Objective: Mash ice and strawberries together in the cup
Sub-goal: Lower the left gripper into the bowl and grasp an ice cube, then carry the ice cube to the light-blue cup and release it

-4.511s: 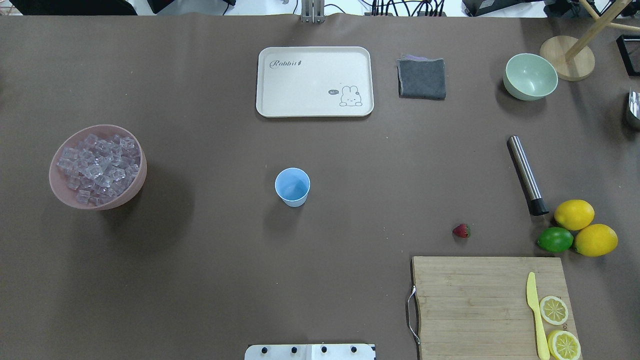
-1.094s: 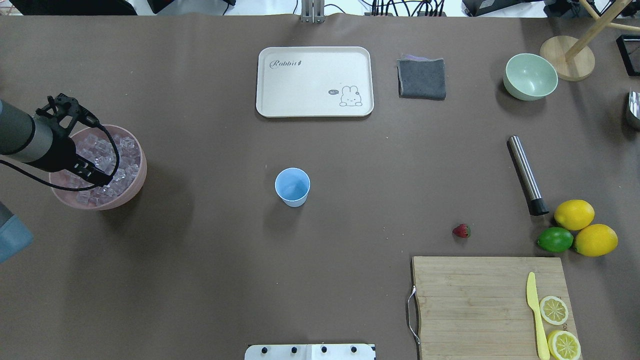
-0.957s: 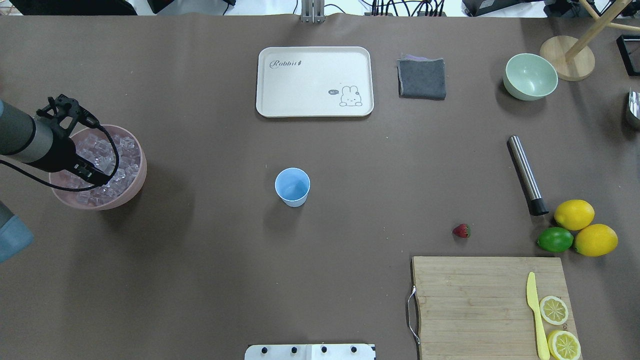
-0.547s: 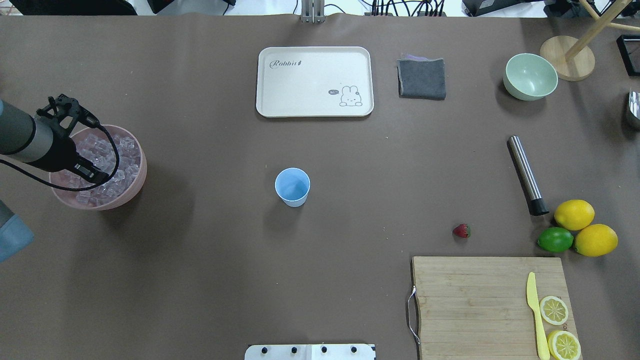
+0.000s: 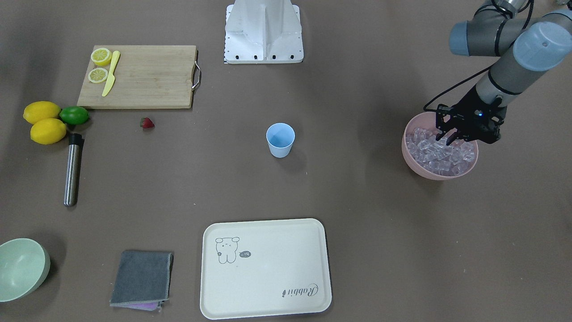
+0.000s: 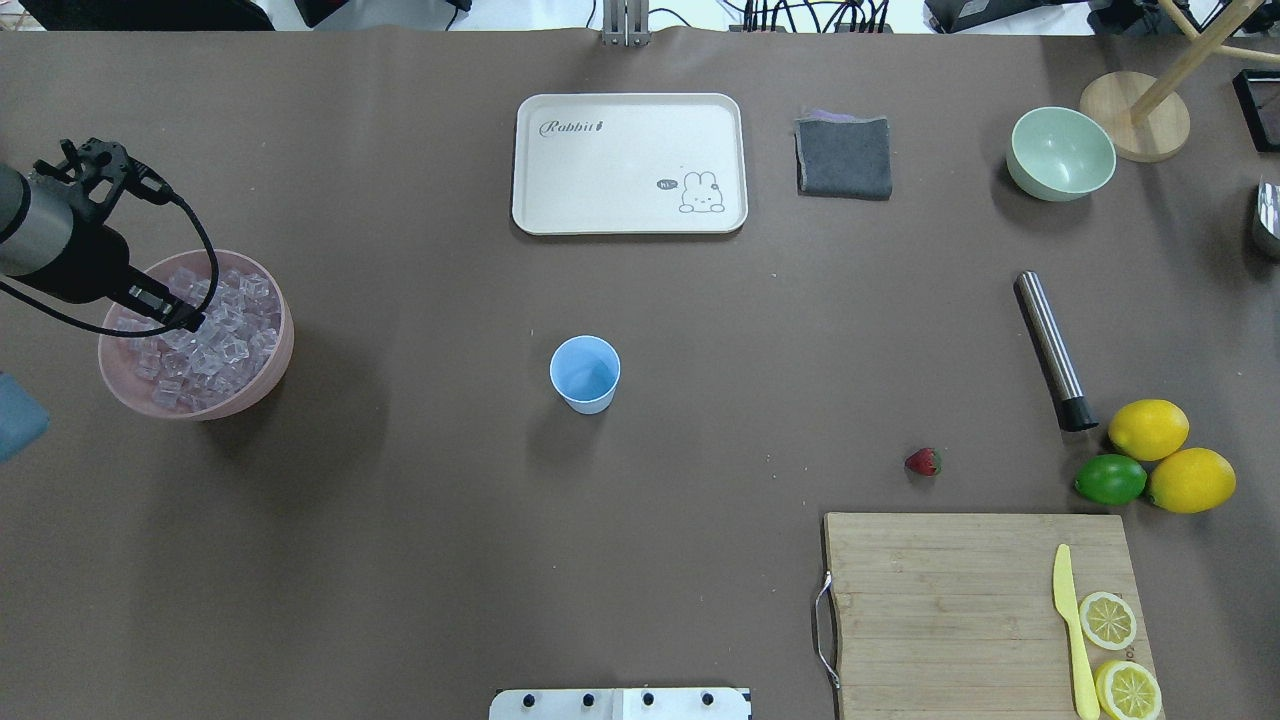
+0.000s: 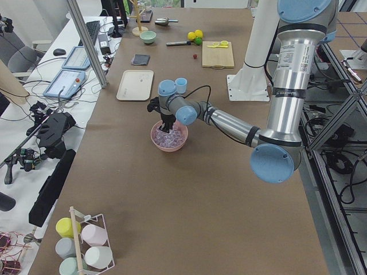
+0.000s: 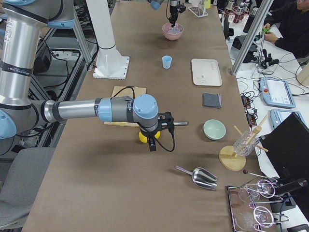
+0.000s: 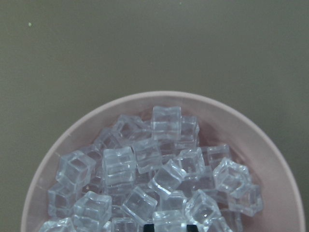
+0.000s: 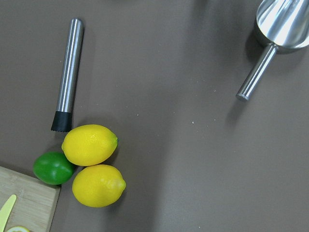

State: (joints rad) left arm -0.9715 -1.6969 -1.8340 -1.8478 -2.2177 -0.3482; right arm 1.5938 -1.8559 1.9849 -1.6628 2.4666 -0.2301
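The ice cube, now still at the pink bowl, will rest on the bottom inside the empty light-blue cup point(image 5: 283, 143) once my left gripper releases it.
The light-blue cup point(image 6: 585, 372) stands upright and empty mid-table; it also shows in the front view point(image 5: 280, 139). The ice point(image 6: 225, 335) fills a pink bowl point(image 6: 280, 350) at the left. My left gripper point(image 6: 188, 321) hangs over that bowl point(image 5: 409, 154), just above the cubes point(image 5: 440, 154). In the left wrist view its tips close on an ice cube point(image 9: 170, 220) at the bottom edge. The strawberry point(image 6: 923, 461) lies alone right of the cup. My right gripper point(image 8: 153, 144) hovers over bare table to the right of the lemons, at the table's right end; I cannot tell whether it is open or shut.
A cream tray point(image 6: 628, 165), grey cloth point(image 6: 844, 157) and pale-green bowl point(image 6: 1060, 153) line the far side. A steel muddler point(image 6: 1048, 345), two lemons point(image 6: 1148, 428) and a lime point(image 6: 1110, 479) lie right. A cutting board point(image 6: 950, 600) holds a yellow knife and lemon slices. A metal scoop point(image 10: 275, 29) lies beyond.
The left arm came in over the pink bowl and reached into the ice. In the last half second it has lifted and drawn back toward the far left.
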